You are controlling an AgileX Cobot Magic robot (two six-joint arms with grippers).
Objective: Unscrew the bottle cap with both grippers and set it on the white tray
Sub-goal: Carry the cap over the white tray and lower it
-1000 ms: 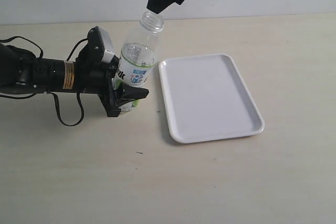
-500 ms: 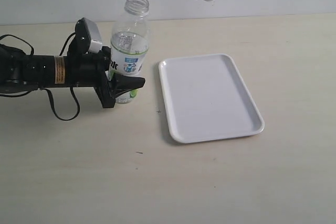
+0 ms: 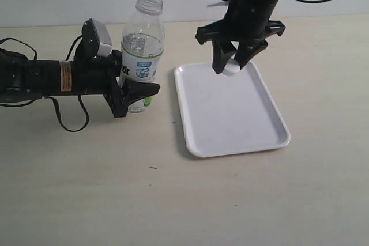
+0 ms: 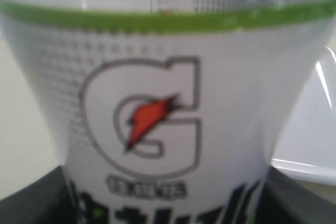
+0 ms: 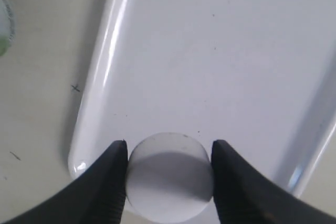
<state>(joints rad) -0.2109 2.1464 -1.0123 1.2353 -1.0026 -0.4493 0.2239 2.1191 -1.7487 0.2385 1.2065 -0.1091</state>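
The robot's right gripper needs to release the bottle cap, now pinched above the white tray, just beyond the middle of the white tray (image 3: 228,98) (image 5: 236,64), toward the tray's far edge.
The clear bottle (image 3: 141,50) stands upright on the table with its neck open and no cap on. My left gripper (image 3: 135,93) is shut on its lower body; up close its label (image 4: 157,119) fills the left wrist view. The white bottle cap (image 3: 232,68) sits pinched between the fingers of my right gripper (image 3: 230,66), just over the white tray (image 3: 236,125). In the right wrist view the bottle cap (image 5: 169,177) is clamped between both black fingertips (image 5: 113,171) above the tray (image 5: 210,51).
The tray lies right of the bottle, a small gap between them. Black cables (image 3: 69,125) trail from the left arm over the beige table (image 3: 173,200). A pale wall runs along the back.
My right gripper has come down from above the bottle and moved right, carrying the cap to the tray. The left gripper set the bottle upright, then held still.
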